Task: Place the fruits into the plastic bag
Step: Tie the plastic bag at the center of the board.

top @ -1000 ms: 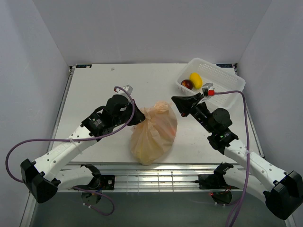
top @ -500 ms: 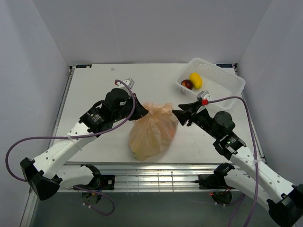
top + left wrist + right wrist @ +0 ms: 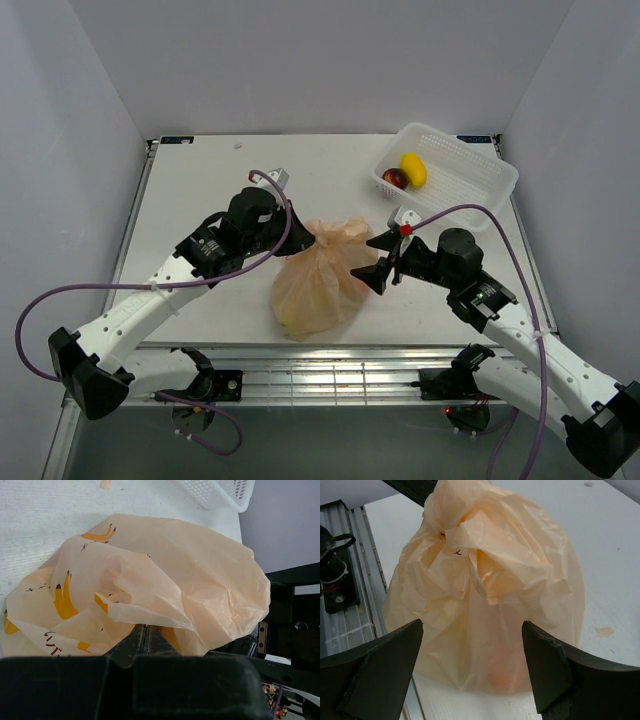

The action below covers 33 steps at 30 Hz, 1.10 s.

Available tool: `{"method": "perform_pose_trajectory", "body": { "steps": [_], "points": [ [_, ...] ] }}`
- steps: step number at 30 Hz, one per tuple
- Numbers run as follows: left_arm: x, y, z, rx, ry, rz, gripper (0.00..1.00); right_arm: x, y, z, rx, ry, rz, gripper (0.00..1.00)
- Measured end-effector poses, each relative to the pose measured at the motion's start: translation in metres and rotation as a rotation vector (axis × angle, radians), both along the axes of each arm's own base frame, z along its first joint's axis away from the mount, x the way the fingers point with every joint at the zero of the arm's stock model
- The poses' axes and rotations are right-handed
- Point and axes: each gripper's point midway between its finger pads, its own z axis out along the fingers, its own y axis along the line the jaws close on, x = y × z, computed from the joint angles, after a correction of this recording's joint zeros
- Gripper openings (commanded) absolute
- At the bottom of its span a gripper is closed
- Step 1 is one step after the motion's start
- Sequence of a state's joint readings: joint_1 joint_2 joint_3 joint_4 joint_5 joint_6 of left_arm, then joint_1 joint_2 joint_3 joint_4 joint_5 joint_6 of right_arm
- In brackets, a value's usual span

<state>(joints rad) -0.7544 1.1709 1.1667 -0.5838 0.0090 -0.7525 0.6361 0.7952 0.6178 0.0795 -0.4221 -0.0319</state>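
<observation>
The top of the plastic bag is folded over its opening, so the robot's right gripper should pinch the plastic bag's loose edge (image 3: 492,597) and pull it away from the left gripper.
The peach-orange plastic bag (image 3: 320,282) printed with bananas sits bunched on the white table, bulging with contents. My left gripper (image 3: 301,240) is shut on the film at the bag's upper left; in the left wrist view its tips (image 3: 145,632) vanish under the bag (image 3: 200,570). My right gripper (image 3: 379,258) stands open just right of the bag, touching nothing. In the right wrist view the bag (image 3: 490,580) fills the gap ahead of the right gripper (image 3: 472,632), and a faint orange shape shows through its bottom. A yellow fruit (image 3: 413,168) and a dark-red fruit (image 3: 395,178) lie in the basket.
The white lattice basket (image 3: 470,165) stands at the back right, its corner also in the left wrist view (image 3: 220,492). A slotted metal rail (image 3: 330,375) runs along the table's near edge. Grey walls close in the left, back and right.
My right gripper has gone from shut to wide open and swung left and nearer, down beside the bag. The left gripper shifted slightly right, still pinching the bag's top.
</observation>
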Motion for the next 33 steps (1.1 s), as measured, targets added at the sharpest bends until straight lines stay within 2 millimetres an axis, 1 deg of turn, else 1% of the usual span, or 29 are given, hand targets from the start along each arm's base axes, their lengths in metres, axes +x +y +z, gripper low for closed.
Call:
{"method": "perform_pose_trajectory", "body": {
  "steps": [1, 4, 8, 12, 18, 20, 21, 22, 24, 25, 27, 28, 29, 30, 31, 33],
  "points": [
    [0.0, -0.001, 0.0, -0.002, 0.001, -0.003, 0.0, -0.001, 0.002, 0.001, -0.003, -0.002, 0.016, 0.89],
    [-0.001, -0.002, -0.001, -0.008, 0.0, -0.01, 0.0, -0.001, 0.007, 0.002, -0.003, -0.004, 0.044, 0.9],
    [-0.002, -0.003, -0.003, -0.009, 0.007, -0.019, 0.0, 0.008, 0.013, 0.003, 0.0, -0.019, 0.04, 0.93],
    [-0.003, -0.004, -0.003, -0.014, 0.007, -0.026, 0.0, 0.019, 0.015, 0.005, -0.006, -0.035, 0.017, 0.93],
    [-0.004, -0.005, -0.007, -0.013, 0.011, -0.032, 0.0, 0.028, 0.02, 0.011, 0.006, -0.056, 0.007, 0.93],
    [-0.003, -0.005, -0.007, -0.014, 0.007, -0.034, 0.0, 0.03, 0.021, 0.016, 0.013, -0.07, 0.01, 0.89],
    [-0.003, -0.006, -0.006, -0.015, 0.006, -0.034, 0.0, 0.029, 0.022, 0.019, 0.018, -0.076, 0.017, 0.84],
    [-0.003, -0.006, -0.006, -0.015, 0.005, -0.034, 0.0, 0.028, 0.023, 0.022, 0.025, -0.083, 0.025, 0.74],
    [-0.003, -0.005, -0.006, -0.013, 0.003, -0.036, 0.0, 0.024, 0.027, 0.029, 0.041, -0.097, 0.058, 0.68],
    [-0.003, -0.005, -0.006, -0.013, 0.003, -0.037, 0.0, 0.022, 0.029, 0.032, 0.047, -0.099, 0.075, 0.62],
    [-0.003, -0.005, -0.006, -0.011, 0.0, -0.038, 0.0, 0.02, 0.033, 0.037, 0.054, -0.104, 0.106, 0.57],
    [-0.003, -0.005, -0.006, -0.011, 0.0, -0.038, 0.0, 0.02, 0.035, 0.038, 0.055, -0.103, 0.116, 0.42],
    [-0.003, -0.005, -0.006, -0.011, -0.001, -0.039, 0.0, 0.021, 0.036, 0.038, 0.051, -0.106, 0.125, 0.3],
    [-0.003, -0.005, -0.006, -0.01, -0.002, -0.04, 0.0, 0.02, 0.038, 0.038, 0.05, -0.106, 0.135, 0.12],
    [-0.003, -0.005, -0.006, -0.009, -0.002, -0.04, 0.0, 0.021, 0.039, 0.037, 0.047, -0.106, 0.141, 0.08],
    [-0.003, -0.005, -0.007, -0.007, -0.002, -0.037, 0.0, 0.023, 0.04, 0.035, 0.042, -0.09, 0.14, 0.08]
  ]
}}
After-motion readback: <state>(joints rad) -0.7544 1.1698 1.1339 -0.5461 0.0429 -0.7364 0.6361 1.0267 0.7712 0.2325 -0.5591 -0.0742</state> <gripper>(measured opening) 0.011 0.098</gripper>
